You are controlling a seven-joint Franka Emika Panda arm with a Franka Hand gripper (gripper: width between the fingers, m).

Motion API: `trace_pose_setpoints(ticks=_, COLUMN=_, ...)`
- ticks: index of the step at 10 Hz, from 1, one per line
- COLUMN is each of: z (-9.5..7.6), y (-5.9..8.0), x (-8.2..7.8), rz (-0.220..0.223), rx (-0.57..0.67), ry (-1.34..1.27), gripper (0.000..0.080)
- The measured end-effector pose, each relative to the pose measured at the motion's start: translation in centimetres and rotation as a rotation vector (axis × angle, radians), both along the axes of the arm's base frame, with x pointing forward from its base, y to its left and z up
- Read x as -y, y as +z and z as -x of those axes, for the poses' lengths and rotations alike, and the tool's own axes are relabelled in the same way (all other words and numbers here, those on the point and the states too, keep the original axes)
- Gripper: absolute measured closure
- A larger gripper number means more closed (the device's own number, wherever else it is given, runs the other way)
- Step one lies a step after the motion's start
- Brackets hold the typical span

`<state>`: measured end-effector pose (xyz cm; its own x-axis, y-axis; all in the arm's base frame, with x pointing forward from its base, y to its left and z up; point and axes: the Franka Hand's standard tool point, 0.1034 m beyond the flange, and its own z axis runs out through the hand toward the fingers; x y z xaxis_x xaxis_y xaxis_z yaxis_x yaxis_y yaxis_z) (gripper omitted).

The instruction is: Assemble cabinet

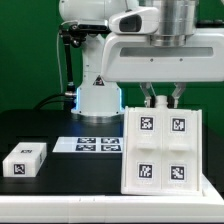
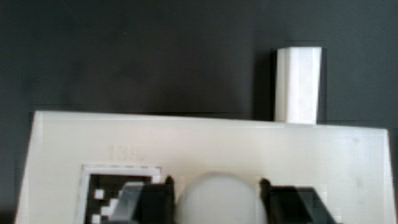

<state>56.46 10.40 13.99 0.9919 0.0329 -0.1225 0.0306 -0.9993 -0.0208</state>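
I should use my gripper to set the cabinet down upright against the long white bar at the table's near edge (image 1: 166, 195).
The cabinet (image 1: 163, 150), a large white box with four tagged blocks in a two-by-two grid, stands on edge on the black table at the exterior view's right. My gripper (image 1: 163, 97) sits right at its top edge, one finger on each side. In the wrist view the cabinet (image 2: 214, 145) fills the lower half. My gripper (image 2: 217, 200) has dark fingers (image 2: 146, 203) pressed against both sides of a rounded white part of it. A black-and-white tag shows beside one finger.
A small white tagged block (image 1: 24, 158) lies on the table at the exterior view's left. The marker board (image 1: 90, 144) lies in front of the arm's white base (image 1: 98, 100). A white oblong piece (image 2: 297, 85) lies beyond the cabinet in the wrist view.
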Motion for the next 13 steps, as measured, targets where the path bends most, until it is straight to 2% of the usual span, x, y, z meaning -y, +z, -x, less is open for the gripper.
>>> trace_pose_setpoints(ticks=3, z=-2.4, y=0.3, x=0.3, rz=-0.006, rx=0.029, ry=0.023, gripper=0.058)
trace_pose_setpoints(ticks=8, z=-2.5, y=0.3, x=0.3, rz=-0.006, rx=0.029, ry=0.023, gripper=0.058)
trace_pose_setpoints(ticks=11, z=-5.2, y=0.2, x=0.4, rz=-0.008, rx=0.069, ry=0.062, gripper=0.058)
trace_pose_setpoints(ticks=13, z=-6.3, y=0.2, x=0.4, rz=-0.008, rx=0.072, ry=0.064, gripper=0.058)
